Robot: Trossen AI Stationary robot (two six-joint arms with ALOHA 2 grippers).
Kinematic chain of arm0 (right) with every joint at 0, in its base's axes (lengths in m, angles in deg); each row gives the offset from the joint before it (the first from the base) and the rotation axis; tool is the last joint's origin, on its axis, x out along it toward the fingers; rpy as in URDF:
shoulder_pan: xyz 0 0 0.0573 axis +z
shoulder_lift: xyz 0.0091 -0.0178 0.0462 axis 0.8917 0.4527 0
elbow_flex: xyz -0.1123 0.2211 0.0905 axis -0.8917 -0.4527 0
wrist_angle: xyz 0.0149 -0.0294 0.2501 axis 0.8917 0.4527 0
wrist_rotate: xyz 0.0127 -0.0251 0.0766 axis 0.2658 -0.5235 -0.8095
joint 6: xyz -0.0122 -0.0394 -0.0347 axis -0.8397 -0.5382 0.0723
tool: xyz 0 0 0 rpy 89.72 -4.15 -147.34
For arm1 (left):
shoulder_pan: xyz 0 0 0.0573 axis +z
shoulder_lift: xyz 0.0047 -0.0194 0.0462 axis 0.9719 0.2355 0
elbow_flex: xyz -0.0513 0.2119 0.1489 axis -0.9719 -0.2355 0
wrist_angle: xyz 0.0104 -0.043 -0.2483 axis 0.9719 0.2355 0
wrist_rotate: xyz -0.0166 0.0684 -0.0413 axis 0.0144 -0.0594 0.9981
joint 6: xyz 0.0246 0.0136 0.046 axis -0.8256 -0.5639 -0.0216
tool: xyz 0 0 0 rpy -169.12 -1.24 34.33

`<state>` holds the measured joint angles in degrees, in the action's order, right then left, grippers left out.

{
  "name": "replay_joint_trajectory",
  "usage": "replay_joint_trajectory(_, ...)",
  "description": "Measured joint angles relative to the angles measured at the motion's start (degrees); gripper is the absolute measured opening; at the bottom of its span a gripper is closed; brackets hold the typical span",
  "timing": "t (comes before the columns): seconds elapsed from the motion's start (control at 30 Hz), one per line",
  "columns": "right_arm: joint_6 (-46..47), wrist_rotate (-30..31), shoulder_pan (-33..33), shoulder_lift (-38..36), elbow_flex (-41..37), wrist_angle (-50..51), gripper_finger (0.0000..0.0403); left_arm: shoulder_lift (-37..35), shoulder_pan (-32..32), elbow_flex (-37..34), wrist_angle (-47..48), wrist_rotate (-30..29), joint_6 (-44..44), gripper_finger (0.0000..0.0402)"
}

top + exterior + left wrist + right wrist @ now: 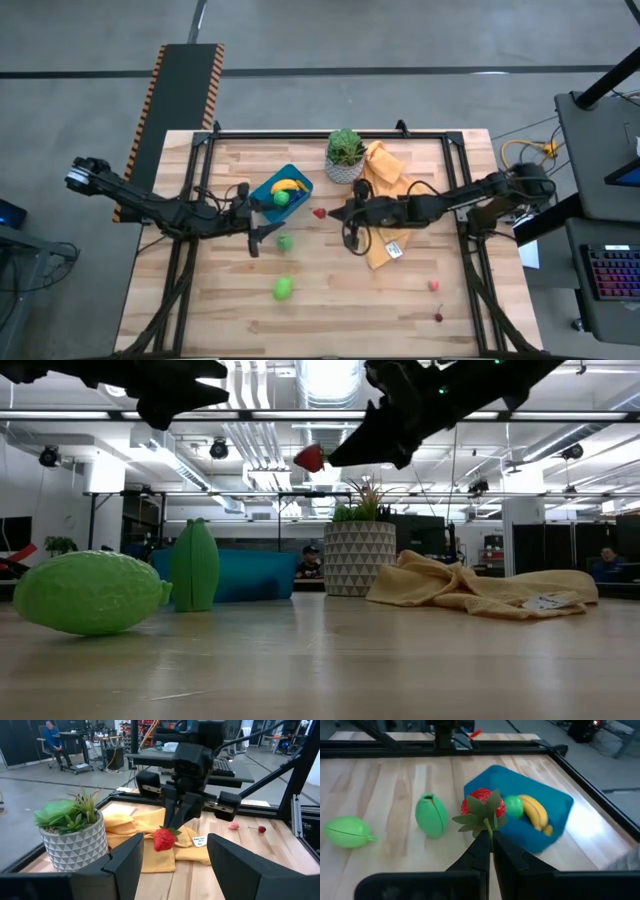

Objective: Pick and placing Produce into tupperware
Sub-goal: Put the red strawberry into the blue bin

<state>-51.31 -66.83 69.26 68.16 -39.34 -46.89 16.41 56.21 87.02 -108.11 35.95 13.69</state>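
Note:
The robot's right gripper will set the red strawberry, which hangs just beside the tupperware now, down in the blue tupperware (299, 191) (536, 829) beside the yellow banana, toward the potted plant.
The blue tupperware (300, 184) lies at the table's far middle, with a yellow banana (289, 185) and a green piece (282, 198) in it. A red strawberry (319, 212) hangs just right of it, and my right gripper (335, 212) is shut on it. My left gripper (258, 212) stands open at the tupperware's left, high above the table, with nothing between its fingers (127, 862). Two green pieces (285, 241) (283, 289) lie on the wood nearer the front. Two tiny red pieces (434, 286) (439, 317) rest near the right front. My right gripper pinches the strawberry's green leafy cap and stem (487, 824) between its two fingertips (481, 851). The fingers come from the table's right, slanting a little downward. The red body (479, 800) sticks out ahead of the fingertips, lifted clear of the table.
A potted green plant in a white patterned pot (345, 160) stands at the far middle. A crumpled yellow cloth (385, 215) with a white tag lies under my right arm. A black frame rims the table. Bare wood lies at the front left.

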Motion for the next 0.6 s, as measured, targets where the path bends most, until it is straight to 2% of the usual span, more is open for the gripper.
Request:
replay_joint_trajectory(0.23,-4.0,-1.8,-3.8,7.6,8.5,1.6,0.0008,-3.7,-0.1,0.0,3.8,0.1,-0.9,0.0206)
replay_joint_trajectory(0.6,-4.3,-1.5,-10.9,21.7,29.6,20.8,0.0008,-8.2,-0.2,0.0,11.4,0.2,-0.4,0.0206)
